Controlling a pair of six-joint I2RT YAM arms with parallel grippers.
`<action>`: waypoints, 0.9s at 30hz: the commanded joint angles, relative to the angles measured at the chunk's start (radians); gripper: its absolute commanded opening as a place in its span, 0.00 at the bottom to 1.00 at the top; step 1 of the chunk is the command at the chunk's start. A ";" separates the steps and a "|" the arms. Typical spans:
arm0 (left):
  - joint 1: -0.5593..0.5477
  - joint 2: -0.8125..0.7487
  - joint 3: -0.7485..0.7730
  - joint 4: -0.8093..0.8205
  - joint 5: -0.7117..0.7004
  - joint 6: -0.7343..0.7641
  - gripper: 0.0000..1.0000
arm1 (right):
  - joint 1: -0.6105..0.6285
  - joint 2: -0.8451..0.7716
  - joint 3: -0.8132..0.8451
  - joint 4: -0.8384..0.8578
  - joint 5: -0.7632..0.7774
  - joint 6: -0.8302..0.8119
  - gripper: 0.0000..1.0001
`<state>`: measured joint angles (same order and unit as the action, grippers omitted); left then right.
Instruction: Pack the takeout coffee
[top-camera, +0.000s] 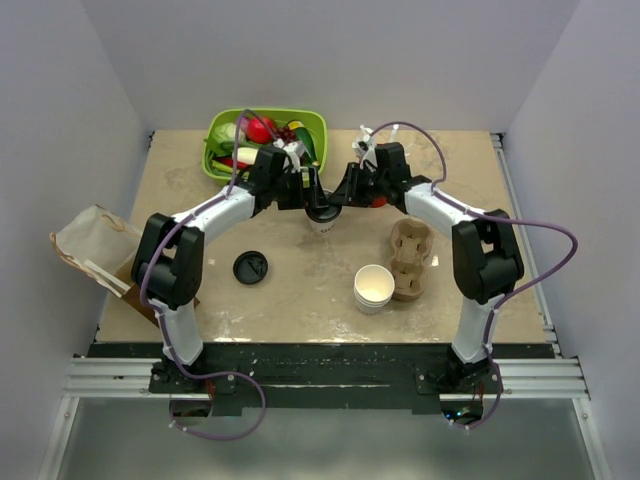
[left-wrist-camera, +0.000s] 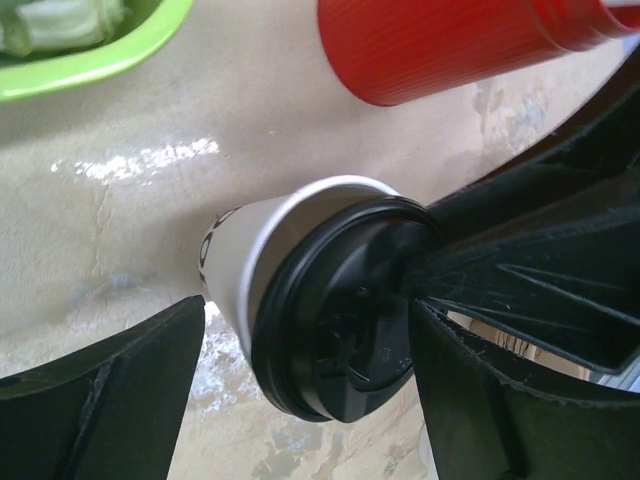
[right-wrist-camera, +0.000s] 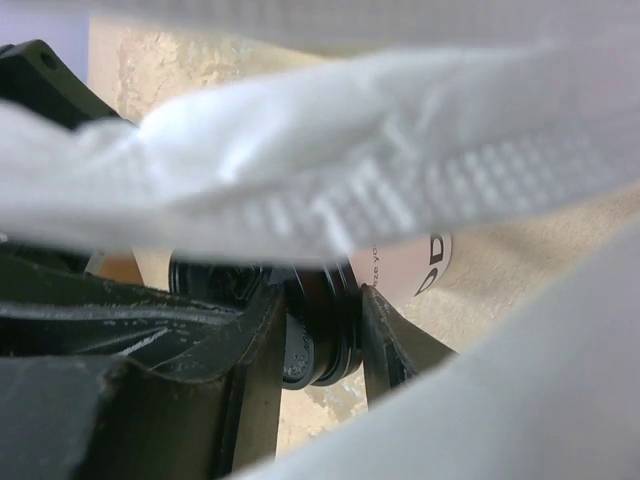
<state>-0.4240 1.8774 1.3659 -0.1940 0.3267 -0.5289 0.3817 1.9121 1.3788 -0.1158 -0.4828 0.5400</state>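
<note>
Next, I pinch the lid's edge (left-wrist-camera: 272, 335) and the cup's side together with my left gripper, because the black lid sits at a slant and leaves a gap at the cup's rim.
The takeout coffee (top-camera: 322, 216), a white paper cup with a black lid (left-wrist-camera: 335, 315), is at the table's back middle, between both grippers. My left gripper (top-camera: 311, 198) straddles the lid; it is open, with a gap on the left side of the lid in the left wrist view (left-wrist-camera: 310, 335). My right gripper (top-camera: 338, 196) comes in from the right. Its fingers pinch the lid's rim in the right wrist view (right-wrist-camera: 320, 310), one on the lid's top face, one under the rim against the cup wall (right-wrist-camera: 415, 265). I cannot tell whether the cup's base touches the table.
A brown cup carrier (top-camera: 410, 260) lies at the right, a stack of lidless white cups (top-camera: 373, 287) beside it. A loose black lid (top-camera: 250, 268) lies left of centre. Behind are a green basket of vegetables (top-camera: 222, 135) and a red ribbed cup (left-wrist-camera: 450, 45). A paper bag (top-camera: 90, 240) sits far left.
</note>
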 joint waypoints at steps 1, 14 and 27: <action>0.001 -0.011 -0.005 0.116 0.077 0.108 0.87 | 0.008 0.015 0.035 -0.045 0.067 -0.011 0.36; 0.004 -0.003 0.018 0.173 0.025 0.248 0.87 | 0.008 0.044 0.075 -0.096 0.090 -0.035 0.37; 0.022 0.049 0.062 0.157 0.126 0.345 0.83 | -0.003 0.051 0.082 -0.105 0.099 -0.035 0.36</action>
<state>-0.4122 1.9034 1.3842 -0.0914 0.3744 -0.2287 0.3813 1.9381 1.4364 -0.1673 -0.4393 0.5350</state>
